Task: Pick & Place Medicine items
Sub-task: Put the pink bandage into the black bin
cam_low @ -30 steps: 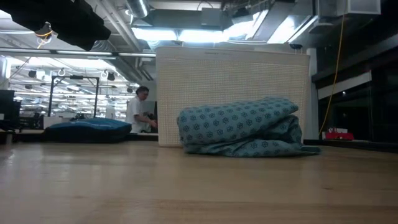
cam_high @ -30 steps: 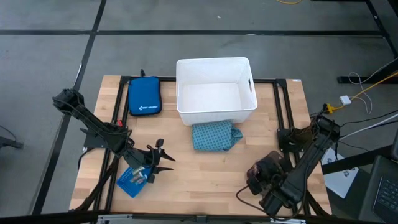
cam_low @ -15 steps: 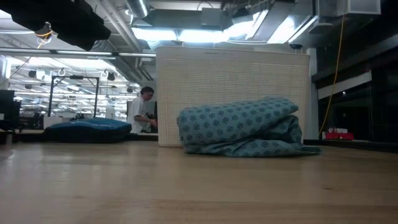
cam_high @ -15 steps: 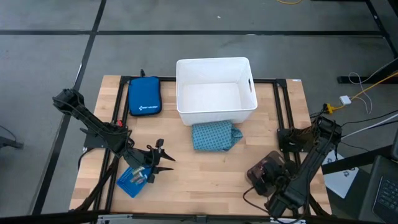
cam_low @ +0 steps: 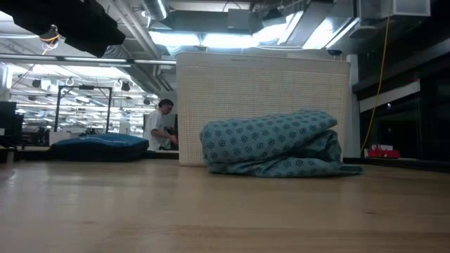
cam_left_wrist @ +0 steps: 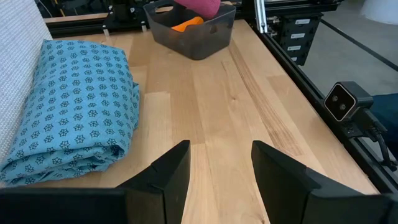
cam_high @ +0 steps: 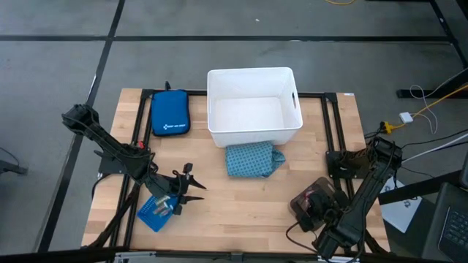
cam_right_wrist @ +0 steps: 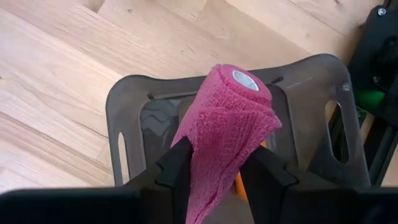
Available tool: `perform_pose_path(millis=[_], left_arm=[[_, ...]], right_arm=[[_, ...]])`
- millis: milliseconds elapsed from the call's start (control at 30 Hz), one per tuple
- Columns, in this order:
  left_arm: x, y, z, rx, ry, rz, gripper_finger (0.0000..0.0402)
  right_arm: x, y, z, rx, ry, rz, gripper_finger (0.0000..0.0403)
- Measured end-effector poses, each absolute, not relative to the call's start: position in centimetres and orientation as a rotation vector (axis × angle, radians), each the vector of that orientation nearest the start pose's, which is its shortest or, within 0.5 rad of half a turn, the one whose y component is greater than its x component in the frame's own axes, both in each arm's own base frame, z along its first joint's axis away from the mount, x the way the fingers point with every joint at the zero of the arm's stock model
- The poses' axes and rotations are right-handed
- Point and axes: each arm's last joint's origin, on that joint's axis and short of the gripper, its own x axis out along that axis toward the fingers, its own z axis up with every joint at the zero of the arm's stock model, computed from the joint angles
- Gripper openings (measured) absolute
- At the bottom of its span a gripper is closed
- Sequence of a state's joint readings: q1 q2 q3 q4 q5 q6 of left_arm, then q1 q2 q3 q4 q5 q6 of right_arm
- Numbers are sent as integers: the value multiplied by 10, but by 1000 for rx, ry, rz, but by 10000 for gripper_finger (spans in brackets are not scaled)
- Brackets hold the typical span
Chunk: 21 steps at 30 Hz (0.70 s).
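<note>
The pink tube, now held over the dark grey bin, will go down in the dark grey bin (cam_high: 297, 215) (cam_right_wrist: 165, 146) beside the orange item, toward the blue tray, from my right gripper.
A pink tube (cam_right_wrist: 227, 118), a roll of crinkled wrap with a white core, is in my right gripper (cam_right_wrist: 217, 163) over the dark grey bin (cam_right_wrist: 124, 106) near the table's right near corner (cam_high: 313, 203). An orange item (cam_right_wrist: 239, 182) lies in that bin and also shows in the left wrist view (cam_left_wrist: 187, 25). The teal patterned soft pack (cam_high: 252, 159) lies flat on the table in front of the white bin (cam_high: 252, 106). My left gripper (cam_left_wrist: 221, 158) is open above the bare wood, beside the blue tray (cam_high: 152, 213), touching nothing. My right gripper pinches the pink tube's lower part (cam_right_wrist: 208, 163) between its two fingers (cam_right_wrist: 179, 163). The roll stands out beyond the fingertips, its white-cored end (cam_right_wrist: 244, 79) farthest from the gripper. It sits over the grey bin's inside, and its top (cam_left_wrist: 200, 5) shows above the bin's rim.
The dark blue zipped pouch (cam_high: 170, 112) lies at the far left, next to the white bin. Black frame rails run along the table's left and right sides (cam_left_wrist: 292, 56). Bare wood lies between the teal pack and the grey bin (cam_left_wrist: 224, 93). A person stands in the room behind (cam_low: 160, 125).
My right arm has shifted a little toward the near edge over the grey bin, uncovering more of it in the high view. The left arm, the teal pack and the pouch have kept still.
</note>
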<state>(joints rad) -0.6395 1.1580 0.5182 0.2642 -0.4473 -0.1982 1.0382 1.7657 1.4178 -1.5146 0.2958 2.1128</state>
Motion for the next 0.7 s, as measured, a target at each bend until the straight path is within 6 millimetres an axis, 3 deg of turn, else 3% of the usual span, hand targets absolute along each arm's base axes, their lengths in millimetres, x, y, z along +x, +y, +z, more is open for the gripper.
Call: perform_pose_path(millis=[467,700], left_arm=[[195,-130,213,-2,338,-157,168],[195,-130,213,-2,338,-157,168]], right_arm=[[158,251,243,536,1114,-957,117],[158,252,219,558,1161,-911,114]])
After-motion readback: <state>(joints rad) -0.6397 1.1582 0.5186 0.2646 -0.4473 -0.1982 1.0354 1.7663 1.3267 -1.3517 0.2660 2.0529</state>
